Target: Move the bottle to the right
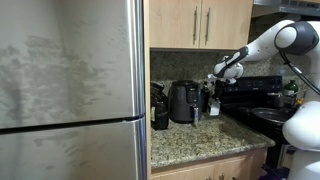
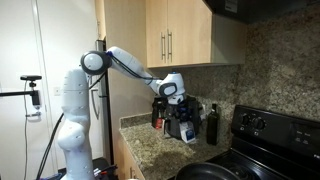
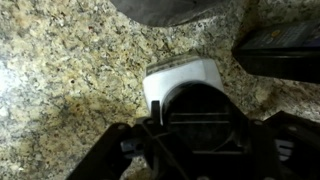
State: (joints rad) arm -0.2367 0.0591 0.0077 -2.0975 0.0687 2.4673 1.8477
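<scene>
Next, my gripper sets the bottle, now on or just above the counter, down on the granite counter [image 1: 221,111], in a spot that is close beside the black stove.
In the wrist view I look straight down on the bottle [image 3: 180,78], which has a white body and a round black cap. My gripper [image 3: 200,132] is shut on it, with one dark finger on each side. It stands on or just above the speckled granite counter [image 3: 60,70]. In an exterior view the gripper [image 1: 213,86] hangs between a black appliance and the stove, with the bottle [image 1: 213,103] under it. In an exterior view the gripper [image 2: 178,98] overlaps the dark appliance, and the held bottle shows under it, white with a blue label.
A black appliance [image 1: 183,101] stands close beside the bottle. The black stove [image 1: 255,100] holds a dark pan [image 2: 205,172]. A dark bottle [image 2: 211,123] stands by the stove. Wall cabinets [image 1: 200,22] hang above. A steel fridge [image 1: 70,90] fills one side.
</scene>
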